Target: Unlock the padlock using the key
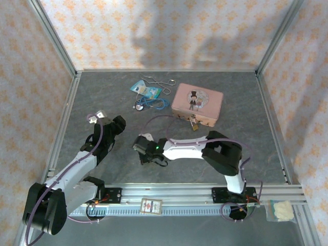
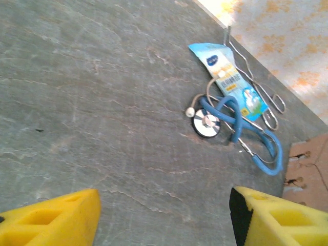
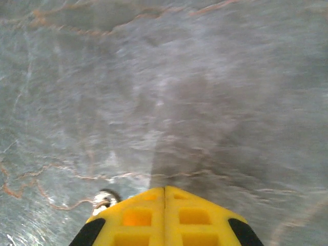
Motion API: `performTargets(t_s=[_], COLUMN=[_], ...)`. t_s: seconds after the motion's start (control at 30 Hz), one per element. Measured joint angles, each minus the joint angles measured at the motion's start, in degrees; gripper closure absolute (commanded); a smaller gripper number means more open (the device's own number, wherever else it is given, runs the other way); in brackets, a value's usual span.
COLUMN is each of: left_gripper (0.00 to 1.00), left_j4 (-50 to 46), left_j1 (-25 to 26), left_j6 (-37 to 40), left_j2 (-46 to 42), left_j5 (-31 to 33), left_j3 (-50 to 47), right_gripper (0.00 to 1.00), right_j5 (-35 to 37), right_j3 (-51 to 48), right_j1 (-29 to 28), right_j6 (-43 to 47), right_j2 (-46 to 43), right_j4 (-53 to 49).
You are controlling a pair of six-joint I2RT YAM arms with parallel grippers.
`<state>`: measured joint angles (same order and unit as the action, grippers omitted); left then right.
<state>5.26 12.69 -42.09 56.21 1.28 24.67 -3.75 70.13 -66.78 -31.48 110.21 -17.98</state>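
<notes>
The key is outside my right gripper's closed fingers. I will open them, move over and pinch the key's ring [image 3: 99, 209] before I pass it to my left gripper.
The tiny brass padlock [image 1: 194, 123] hangs at the front edge of the pink tin box [image 1: 197, 104], right of centre. My right gripper [image 1: 139, 145] is low over the table well left of it, and its yellow fingers [image 3: 138, 215] are pressed together. A small silvery piece [image 3: 105, 201], apparently the key, sticks out beside the left finger. My left gripper [image 1: 96, 119] is further left. It stands open over bare table [image 2: 164, 205] with nothing between its fingers.
A blue stethoscope [image 1: 151, 102] [image 2: 241, 118], a blue snack packet [image 1: 146, 89] [image 2: 230, 77] and bent wire loops [image 1: 159, 82] lie at the back centre. The tin box's corner [image 2: 310, 169] shows at the left wrist view's right edge. Walls close in the table.
</notes>
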Motion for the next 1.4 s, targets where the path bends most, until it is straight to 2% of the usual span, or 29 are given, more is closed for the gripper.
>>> performTargets(t_s=[0.07, 0.17, 0.23, 0.3, 0.53, 0.77, 1.27, 1.4], left_gripper=[0.32, 0.32, 0.32, 0.32, 0.31, 0.31, 0.31, 0.31], left_j4=[0.4, 0.7, 0.8, 0.9, 0.9, 0.8, 0.8, 0.8], left_j1=[0.0, 0.0, 0.0, 0.0, 0.0, 0.0, 0.0, 0.0], left_j6=[0.0, -0.1, -0.1, -0.1, -0.1, -0.8, -1.6, -1.6], left_j2=[-0.1, -0.6, -0.8, -0.9, -2.8, -4.2, -4.9, -5.3], left_j5=[-1.0, -1.5, -1.5, -1.5, -0.8, -0.3, 0.7, 0.7], left_j3=[0.0, 0.0, 0.0, 0.0, 0.0, -0.6, -1.6, -1.8], right_gripper=[0.89, 0.68, 0.62, 0.6, 0.64, 0.67, 0.72, 0.89], right_j5=[-0.9, -2.0, -2.9, -3.1, -1.6, 1.9, 6.7, 7.0], right_j3=[-0.3, -0.1, 0.1, 0.8, 8.8, 8.9, 11.0, 11.2], right_j1=[1.7, 2.2, 1.1, -0.3, -6.7, -6.1, -6.1, -5.7], right_j6=[0.5, 2.0, 2.3, 2.7, 2.7, 1.0, 0.0, 0.0], right_j2=[-1.7, -3.4, -3.6, -3.2, 3.5, 5.2, 8.0, 8.2], right_j4=[0.2, 1.4, 2.1, 1.2, -2.9, -6.7, -8.2, -8.9])
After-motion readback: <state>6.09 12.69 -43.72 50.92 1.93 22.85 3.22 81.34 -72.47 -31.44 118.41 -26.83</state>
